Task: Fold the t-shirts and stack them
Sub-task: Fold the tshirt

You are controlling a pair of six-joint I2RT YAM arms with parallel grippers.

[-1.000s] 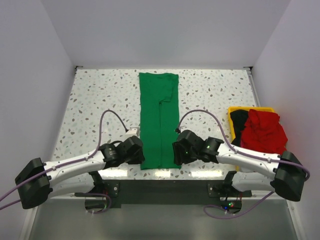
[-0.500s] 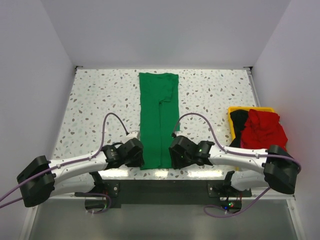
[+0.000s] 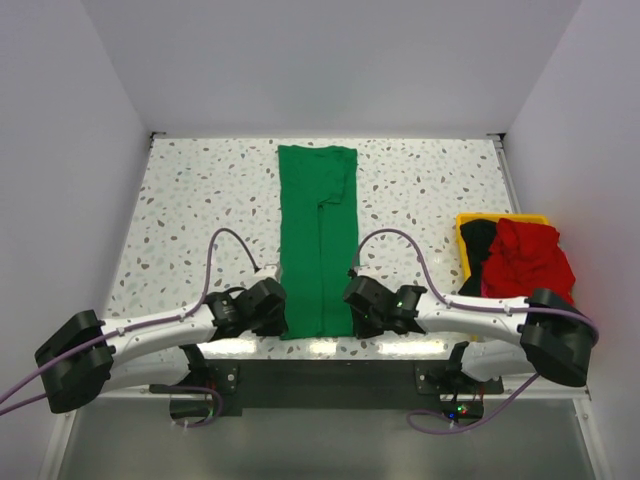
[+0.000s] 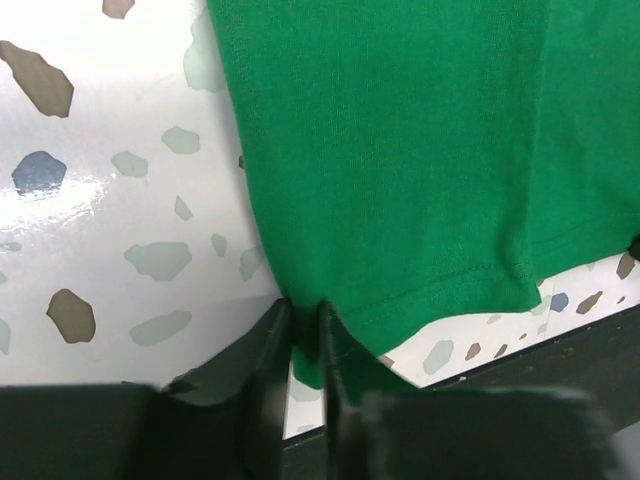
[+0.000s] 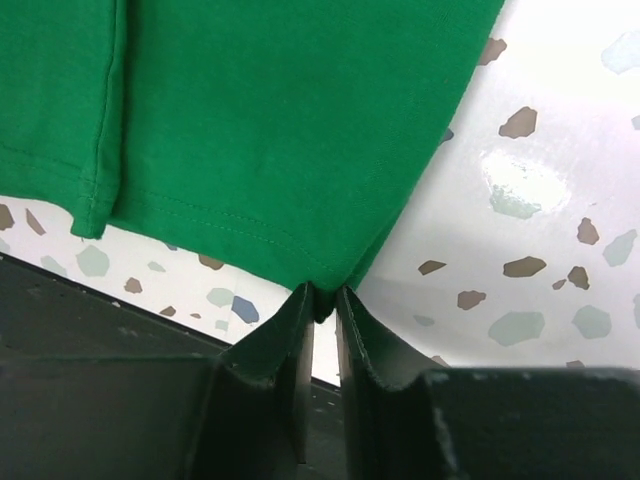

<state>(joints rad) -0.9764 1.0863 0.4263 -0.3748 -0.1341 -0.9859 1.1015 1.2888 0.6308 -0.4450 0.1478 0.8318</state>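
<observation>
The middle of the green t-shirt's hem bunches up, so I need to spread the hem flat, and my left gripper needs to regrip the hem's corner (image 4: 308,366) before folding.
A bright green t-shirt (image 3: 317,240) lies folded into a long strip down the middle of the speckled table, its hem at the near edge. My left gripper (image 3: 283,318) pinches the near left hem corner (image 4: 305,335), jaws shut on the cloth. At the near right corner (image 5: 322,295) my right gripper (image 3: 350,314) is shut on the hem. A red t-shirt (image 3: 525,260) and a black one (image 3: 480,240) lie heaped in the bin at the right.
The yellow plastic bin (image 3: 466,222) stands at the table's right edge beside the right arm. White walls close in the left, back and right. The dark front edge of the table (image 5: 80,300) runs just below both grippers.
Both grippers have slid in onto the shirt's near corners and closed on the hem. The right one came in from the right and shut in the last half second.
</observation>
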